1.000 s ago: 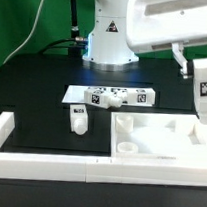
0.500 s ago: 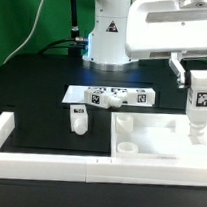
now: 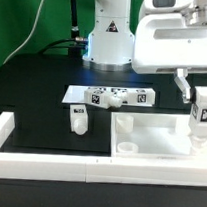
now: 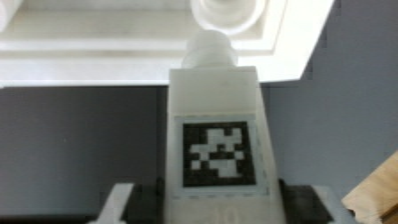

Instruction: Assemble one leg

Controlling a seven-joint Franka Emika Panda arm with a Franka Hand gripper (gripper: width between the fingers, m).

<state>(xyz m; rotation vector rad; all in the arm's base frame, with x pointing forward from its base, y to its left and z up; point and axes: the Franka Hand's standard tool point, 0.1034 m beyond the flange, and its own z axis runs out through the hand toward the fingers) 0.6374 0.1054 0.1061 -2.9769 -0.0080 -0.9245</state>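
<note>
Next, the gripper releases the white leg standing in the panel's near corner socket (image 3: 201, 150) (image 4: 228, 11), letting go near the leg's upper end, well above its rounded tip.
My gripper (image 3: 199, 98) is shut on a white leg (image 3: 202, 116) with a black-and-white tag, held upright over the near right corner of the large white square panel (image 3: 154, 135). In the wrist view the held leg (image 4: 219, 130) fills the middle, its rounded tip pointing at the panel's rim (image 4: 143, 60) beside a round socket (image 4: 235, 12). A second leg (image 3: 78, 117) lies on the black table to the exterior view's left of the panel. Another round socket (image 3: 126, 150) shows at the panel's near left corner.
The marker board (image 3: 110, 95) lies behind the loose leg, in front of the arm's base (image 3: 108, 42). Long white border rails (image 3: 47, 166) run along the front, with an end piece (image 3: 2, 127) at the exterior view's left.
The gripper with the held leg has moved lower, over the panel's near right corner. The loose leg has not moved.
</note>
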